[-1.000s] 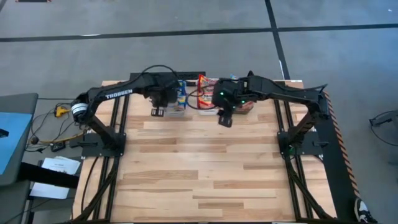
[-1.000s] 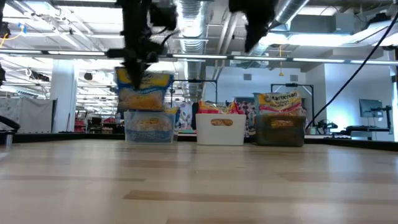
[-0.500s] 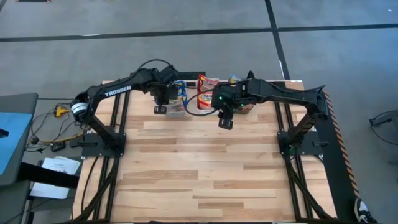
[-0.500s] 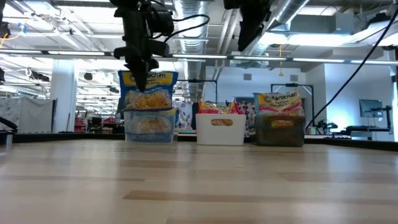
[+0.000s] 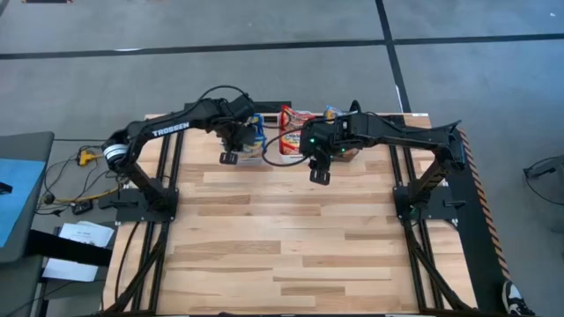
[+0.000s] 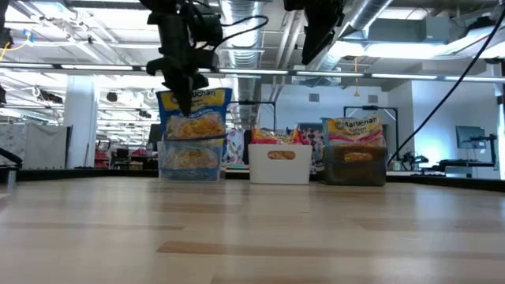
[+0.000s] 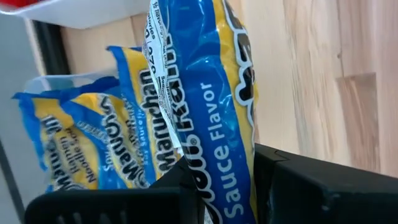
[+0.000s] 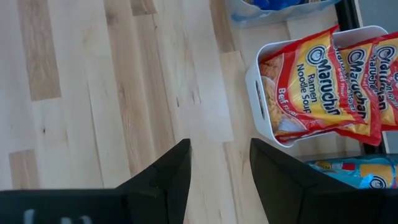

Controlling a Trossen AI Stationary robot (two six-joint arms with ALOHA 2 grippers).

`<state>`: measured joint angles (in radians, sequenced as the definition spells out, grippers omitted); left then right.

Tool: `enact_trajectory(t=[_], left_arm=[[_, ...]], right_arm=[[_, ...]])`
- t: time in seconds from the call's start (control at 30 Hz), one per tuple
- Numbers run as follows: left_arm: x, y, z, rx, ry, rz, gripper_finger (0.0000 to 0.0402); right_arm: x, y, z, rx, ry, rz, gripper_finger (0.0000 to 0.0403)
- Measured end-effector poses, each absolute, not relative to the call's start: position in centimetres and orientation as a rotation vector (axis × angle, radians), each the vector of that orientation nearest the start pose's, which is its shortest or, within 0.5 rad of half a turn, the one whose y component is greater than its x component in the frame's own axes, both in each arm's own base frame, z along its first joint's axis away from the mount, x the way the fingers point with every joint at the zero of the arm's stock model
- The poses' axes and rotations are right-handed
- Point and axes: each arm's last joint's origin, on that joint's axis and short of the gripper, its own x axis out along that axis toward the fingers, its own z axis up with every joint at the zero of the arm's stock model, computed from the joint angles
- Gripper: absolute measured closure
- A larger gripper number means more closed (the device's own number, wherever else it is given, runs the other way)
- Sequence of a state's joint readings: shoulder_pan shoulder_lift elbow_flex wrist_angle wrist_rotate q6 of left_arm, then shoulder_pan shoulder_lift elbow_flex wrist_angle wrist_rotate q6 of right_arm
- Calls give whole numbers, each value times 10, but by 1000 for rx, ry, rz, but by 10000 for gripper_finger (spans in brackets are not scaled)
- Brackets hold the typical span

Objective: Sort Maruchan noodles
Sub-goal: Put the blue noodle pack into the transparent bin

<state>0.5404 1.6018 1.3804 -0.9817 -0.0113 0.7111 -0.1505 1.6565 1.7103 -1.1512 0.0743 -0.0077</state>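
The robot's left gripper should release the blue-and-yellow packet inside the clear bin's near end (image 5: pixel 252 150) (image 7: pixel 183 127), in front of the packets there.
My left gripper (image 6: pixel 183 93) hangs over the clear bin (image 6: pixel 189 162) at the table's far edge, shut on a blue-and-yellow Maruchan packet (image 6: pixel 195 115). More blue-and-yellow packets (image 7: pixel 81 143) stand in that bin. The white bin (image 8: pixel 260 93) beside it holds red-and-yellow packets (image 8: pixel 314 87). The dark bin (image 6: pixel 357 166) holds blue-and-orange packets (image 6: pixel 355 128). My right gripper (image 8: pixel 217 168) hovers open over bare wood in front of the white bin, with nothing between its fingers. My left gripper pinches the packet between its two fingers at its upper end (image 7: pixel 222 171). The fingers come from above, pointing steeply down. The packet hangs below them, slightly tilted, its lower end (image 6: pixel 191 139) at the clear bin's rim; whether it touches the packets inside, I cannot tell.
The three bins stand in a row along the far edge (image 5: pixel 291 145). The wide wooden tabletop (image 5: pixel 300 238) stretches toward the near edge. Black frame rails (image 5: pixel 167 176) run along both sides.
My left gripper has moved a little toward the table's right over the clear bin and has tipped. The packet has gone with it and now hangs slightly tilted instead of straight.
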Motion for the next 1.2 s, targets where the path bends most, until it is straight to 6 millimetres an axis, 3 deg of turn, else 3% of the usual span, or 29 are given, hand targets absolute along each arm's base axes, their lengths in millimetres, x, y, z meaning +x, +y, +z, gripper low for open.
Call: enact_trajectory(t=[0.27,0.47,0.77,1.03,1.2], left_arm=[[280,171,256,281,1376,33,354],[283,173,250,276,1386,27,354],[292,178,226,230,1439,-28,354],[295,181,222,220,1444,25,349],[295,181,222,212,1442,35,320]], right_arm=[[324,-51,353,34,1102,-197,217],[324,-51,353,33,1105,-196,217],[324,-51,353,31,1109,-196,217],[323,-51,353,31,1112,-196,217],[323,-51,353,34,1113,-197,217]])
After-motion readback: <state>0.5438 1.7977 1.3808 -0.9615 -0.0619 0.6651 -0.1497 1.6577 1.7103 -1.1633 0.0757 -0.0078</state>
